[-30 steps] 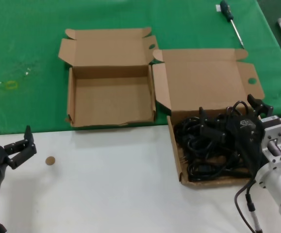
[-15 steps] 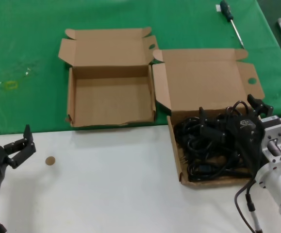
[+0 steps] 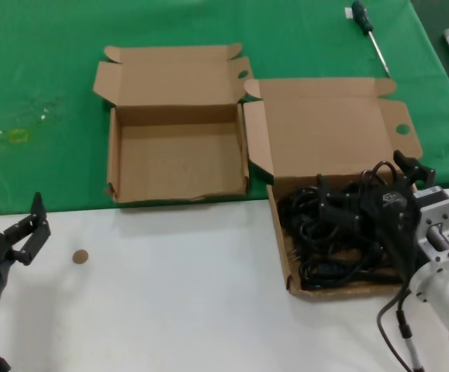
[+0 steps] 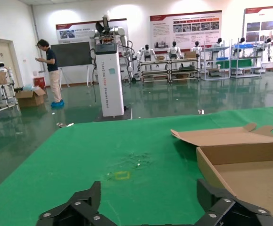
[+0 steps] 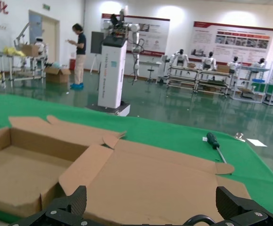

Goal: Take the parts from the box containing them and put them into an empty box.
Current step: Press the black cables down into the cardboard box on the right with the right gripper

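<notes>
My right gripper will close on the bundled loops [image 3: 376,175] [image 5: 200,219] of the power cord that lie nearest the open lid of the larger box.
Black power cords [image 3: 325,244] lie tangled in the larger brown box [image 3: 280,256] at the right, on the white table part. Its lid [image 3: 325,132] stands open and fills the lower middle of the right wrist view [image 5: 164,183]. My right gripper [image 3: 366,180] is open and hangs over the far right of the cords, holding nothing. In the right wrist view [image 5: 153,207] a cable loop [image 5: 200,219] shows just under it. The smaller box [image 3: 177,159] stands open and empty to the left on the green cloth. My left gripper [image 3: 29,229] is closing and empty at the far left.
A black-handled screwdriver [image 3: 367,29] lies at the back right on the green cloth [image 3: 38,70]. A small brown disc [image 3: 80,256] lies on the white table [image 3: 177,310]. The smaller box's corner shows in the left wrist view [image 4: 240,174].
My left gripper's finger has swung a little to the left and away from me. My right gripper and the cords have barely moved.
</notes>
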Robot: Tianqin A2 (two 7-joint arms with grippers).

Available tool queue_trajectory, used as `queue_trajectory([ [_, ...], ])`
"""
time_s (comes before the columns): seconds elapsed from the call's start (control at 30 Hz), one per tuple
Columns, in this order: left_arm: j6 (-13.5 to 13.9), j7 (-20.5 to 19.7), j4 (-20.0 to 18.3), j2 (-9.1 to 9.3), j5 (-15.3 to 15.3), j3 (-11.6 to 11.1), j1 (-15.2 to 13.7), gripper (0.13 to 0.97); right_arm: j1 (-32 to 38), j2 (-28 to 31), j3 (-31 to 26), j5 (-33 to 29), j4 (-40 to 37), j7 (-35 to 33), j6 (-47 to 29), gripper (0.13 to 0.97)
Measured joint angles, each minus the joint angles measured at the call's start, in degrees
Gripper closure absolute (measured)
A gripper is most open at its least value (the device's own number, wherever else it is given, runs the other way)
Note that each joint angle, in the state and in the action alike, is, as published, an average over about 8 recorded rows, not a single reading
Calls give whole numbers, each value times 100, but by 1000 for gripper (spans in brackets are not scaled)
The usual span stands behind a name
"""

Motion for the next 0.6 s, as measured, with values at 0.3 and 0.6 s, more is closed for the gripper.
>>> queue_trajectory([
  [0.3,0,0,0,0,0,-1,0,494,-54,651,-91,-25,36,-54,-362,129],
  [0.6,0,0,0,0,0,0,0,699,-67,1398,98,-33,155,-578,-1299,129],
])
